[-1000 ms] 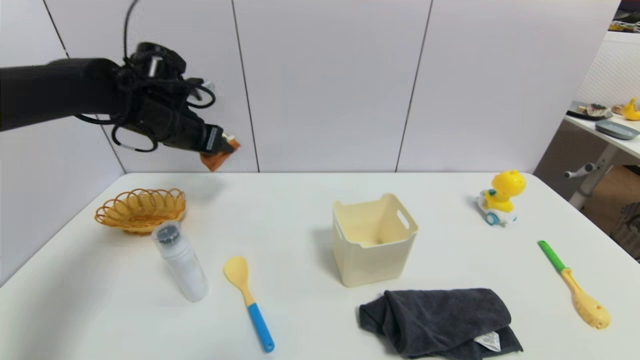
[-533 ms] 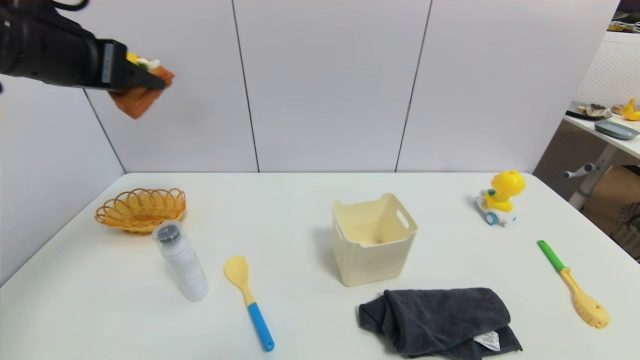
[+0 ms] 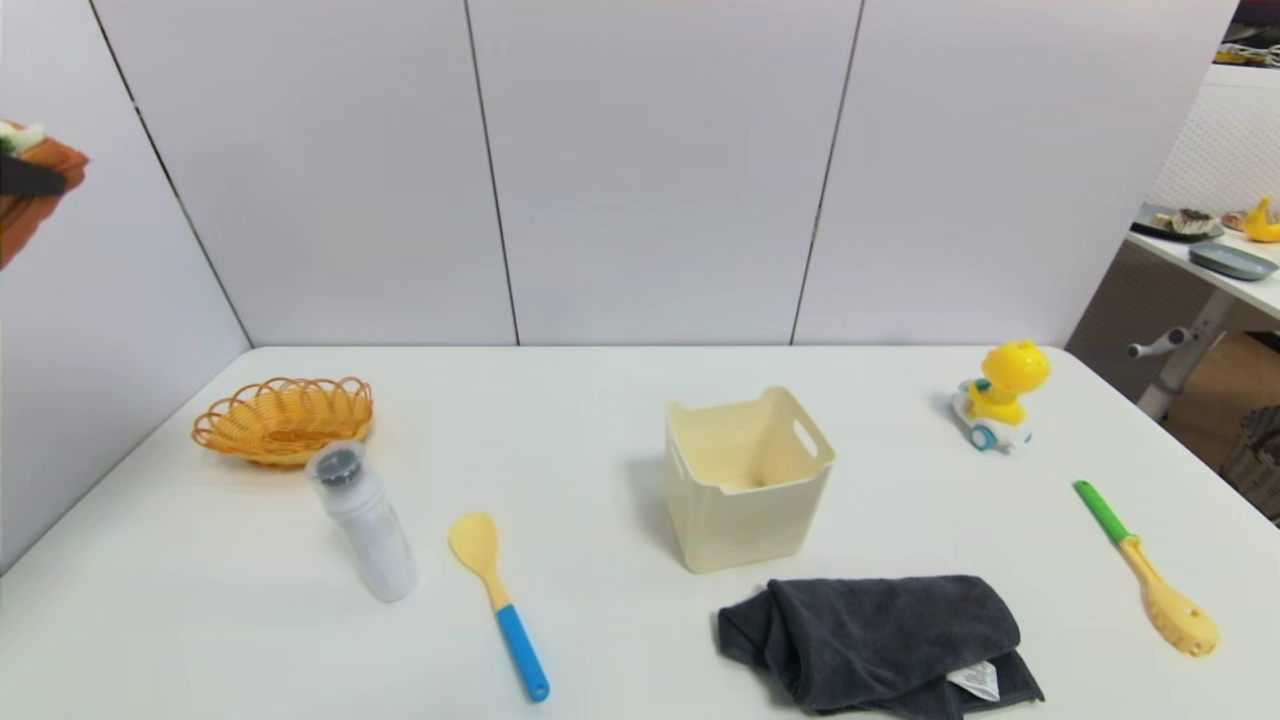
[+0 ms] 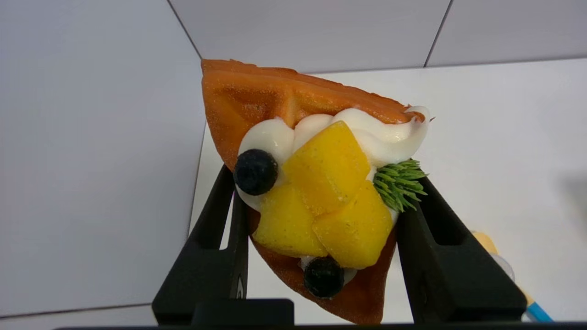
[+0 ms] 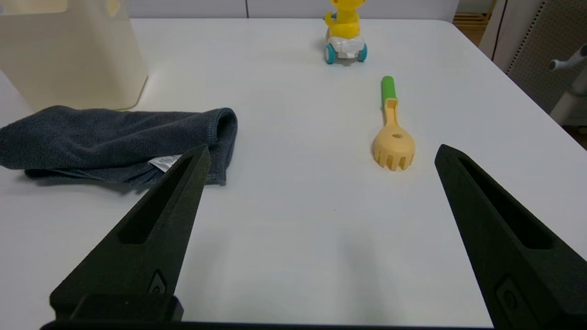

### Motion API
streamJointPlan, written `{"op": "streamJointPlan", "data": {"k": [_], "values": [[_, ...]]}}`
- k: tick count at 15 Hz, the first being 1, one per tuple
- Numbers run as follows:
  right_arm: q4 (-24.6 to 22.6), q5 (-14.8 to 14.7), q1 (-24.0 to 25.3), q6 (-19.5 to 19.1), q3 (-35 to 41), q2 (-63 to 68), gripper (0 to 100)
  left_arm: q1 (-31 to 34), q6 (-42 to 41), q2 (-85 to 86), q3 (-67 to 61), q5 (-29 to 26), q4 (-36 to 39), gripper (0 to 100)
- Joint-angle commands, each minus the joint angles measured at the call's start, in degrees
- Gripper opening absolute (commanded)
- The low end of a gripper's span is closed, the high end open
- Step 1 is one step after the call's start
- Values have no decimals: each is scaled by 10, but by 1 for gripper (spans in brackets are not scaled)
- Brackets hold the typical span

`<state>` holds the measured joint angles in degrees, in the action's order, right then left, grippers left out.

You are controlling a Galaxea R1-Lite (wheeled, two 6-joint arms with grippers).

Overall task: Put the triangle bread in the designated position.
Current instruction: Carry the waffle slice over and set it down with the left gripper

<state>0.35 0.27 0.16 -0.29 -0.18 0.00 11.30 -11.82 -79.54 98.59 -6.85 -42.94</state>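
Next, my left gripper sets the triangle bread down on the tabletop between the woven basket and the tabletop's near edge, beside the white bottle (image 3: 247, 547).
The triangle bread (image 4: 275, 98) is an orange-brown wedge topped with white cream, yellow fruit and dark berries. My left gripper (image 4: 323, 178) is shut on it, one black finger against each side. In the head view only a corner of the bread (image 3: 45, 160) and a sliver of a black finger (image 3: 28, 180) show at the far left edge, high above the table. No mark on the white tabletop (image 3: 560, 420) shows the designated position. My right gripper (image 5: 321, 153) hangs open and empty low over the table's near right part.
An orange woven basket (image 3: 283, 418), a white bottle (image 3: 362, 522) and a yellow spoon with a blue handle (image 3: 497, 598) stand on the left. A cream bin (image 3: 747, 478) and dark towel (image 3: 880, 640) sit in the middle. A duck toy (image 3: 1000, 395) and pasta fork (image 3: 1148, 570) lie right.
My left gripper has carried the bread up and to the left, from above the table's back left corner to the head view's left edge. Nothing on the table has moved.
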Motion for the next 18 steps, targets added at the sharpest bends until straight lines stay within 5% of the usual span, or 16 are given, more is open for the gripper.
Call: {"op": "streamJointPlan", "data": {"k": [1,9,18], "values": [[0,1,0,-1,0,1,100,8,-30,42,-158,-4,3,0],[0,1,0,-1,0,1,100,0,-61,1,-430,-6,160,0],[0,1,0,0,0,1,100,-8,-91,-103,-515,-28,247,0]]}}
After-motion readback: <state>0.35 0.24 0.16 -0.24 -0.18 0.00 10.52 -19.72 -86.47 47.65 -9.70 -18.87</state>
